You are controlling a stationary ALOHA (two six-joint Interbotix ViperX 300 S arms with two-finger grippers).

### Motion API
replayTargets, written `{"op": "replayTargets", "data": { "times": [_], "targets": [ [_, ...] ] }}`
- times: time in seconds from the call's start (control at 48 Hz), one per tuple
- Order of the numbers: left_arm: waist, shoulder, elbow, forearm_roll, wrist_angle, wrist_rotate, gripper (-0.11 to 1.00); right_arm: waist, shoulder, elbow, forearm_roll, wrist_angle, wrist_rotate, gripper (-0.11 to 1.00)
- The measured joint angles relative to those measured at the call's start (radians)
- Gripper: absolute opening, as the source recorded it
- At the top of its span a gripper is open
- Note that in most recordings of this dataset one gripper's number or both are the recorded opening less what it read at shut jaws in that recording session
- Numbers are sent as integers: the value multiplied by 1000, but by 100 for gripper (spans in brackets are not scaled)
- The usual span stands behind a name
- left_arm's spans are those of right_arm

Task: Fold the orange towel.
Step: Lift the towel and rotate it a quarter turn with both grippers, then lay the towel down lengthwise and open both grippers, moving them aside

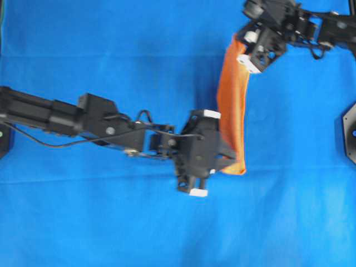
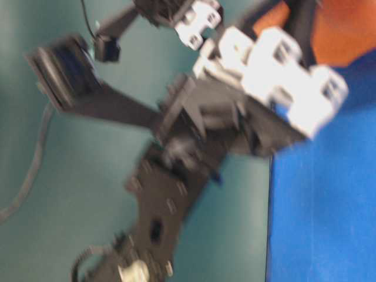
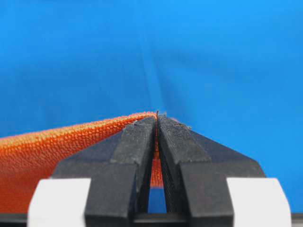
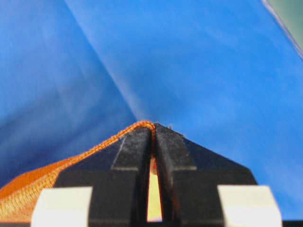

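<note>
I should have my right gripper let go of the orange towel's far corner on the bare blue cloth (image 1: 184, 51) beside the towel's lifted far end.
The orange towel (image 1: 233, 105) hangs lifted as a narrow band between both grippers, over the blue cloth. My left gripper (image 1: 222, 150) is shut on the towel's near corner; in the left wrist view the orange towel (image 3: 57, 151) runs off to the left from the pinched fingertips (image 3: 156, 118). My right gripper (image 1: 240, 47) is shut on the far corner; in the right wrist view the towel's hem (image 4: 94, 144) curves up into the closed tips (image 4: 154, 126). In the table-level view, a patch of the orange towel (image 2: 346, 29) shows at the top right behind a blurred arm.
The large blue cloth (image 1: 111, 44) covers part of the green table under both arms. A black arm base (image 1: 349, 130) sits at the right edge. In the table-level view a blurred arm (image 2: 194, 135) fills the foreground and the blue cloth's edge (image 2: 270, 223) drops at the right.
</note>
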Motion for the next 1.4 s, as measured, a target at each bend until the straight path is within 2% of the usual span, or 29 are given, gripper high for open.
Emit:
{"op": "replayTargets", "data": {
  "times": [0.208,0.417,0.979,1.021,1.062,1.104,1.187,1.229,1.354,1.396],
  "targets": [
    [-8,-61,149,-3,-28,-81,3,31,160,-120,-11,-43,-11,3],
    [-12,-91,242,-3,-44,-127,3,46,204,-169,-20,-48,-37,3],
    [-17,-87,249,-5,-75,-127,3,63,224,-169,-31,-115,-80,4],
    [-15,-87,247,-5,-75,-127,3,63,222,-169,-31,-118,-81,8],
    [-15,-87,249,-5,-75,-129,4,63,224,-170,-29,-118,-86,19],
    [-15,-87,249,-5,-75,-129,10,63,222,-170,-31,-118,-91,32],
    [-17,-87,249,-5,-75,-130,32,61,222,-170,-31,-118,-97,52],
    [-17,-87,249,-5,-77,-130,44,60,224,-170,-32,-118,-100,55],
    [-17,-91,249,-5,-69,-130,82,64,224,-170,-32,-118,-110,52],
    [-17,-97,250,-5,-60,-130,85,71,224,-170,-32,-118,-115,52]
  ]
}}
